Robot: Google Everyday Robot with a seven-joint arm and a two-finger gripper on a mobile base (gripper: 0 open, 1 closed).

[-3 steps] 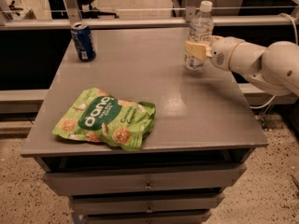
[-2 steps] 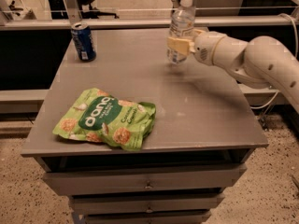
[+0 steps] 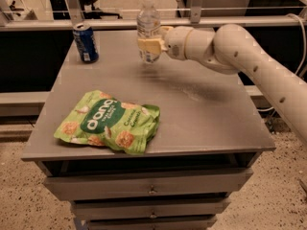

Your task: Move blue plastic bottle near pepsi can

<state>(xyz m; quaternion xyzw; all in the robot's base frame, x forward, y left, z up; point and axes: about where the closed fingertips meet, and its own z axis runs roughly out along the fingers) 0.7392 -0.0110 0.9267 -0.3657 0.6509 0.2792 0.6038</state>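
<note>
My gripper needs to release the plastic bottle on the grey tabletop (image 3: 105,64) right up against the pepsi can, behind the snack bag. The bottle is now lifted just above the tabletop.
The plastic bottle (image 3: 147,20), clear with a white cap, stands upright in my gripper (image 3: 150,45), lifted a little above the grey tabletop at the far middle. The gripper is shut on the bottle's lower body, and its pale fingers (image 3: 148,44) wrap the label area. My white arm reaches in from the right. The pepsi can (image 3: 86,43), dark blue with a silver top, stands upright at the far left of the table, to the left of the bottle and apart from it.
A green snack bag (image 3: 109,122) lies flat at the front left of the grey cabinet top (image 3: 201,114). Drawers sit below the front edge. A metal rail and posts (image 3: 196,4) run behind the table.
My gripper has carried the bottle leftward across the far side of the table, from the right side toward the can. The can and the bag have not moved.
</note>
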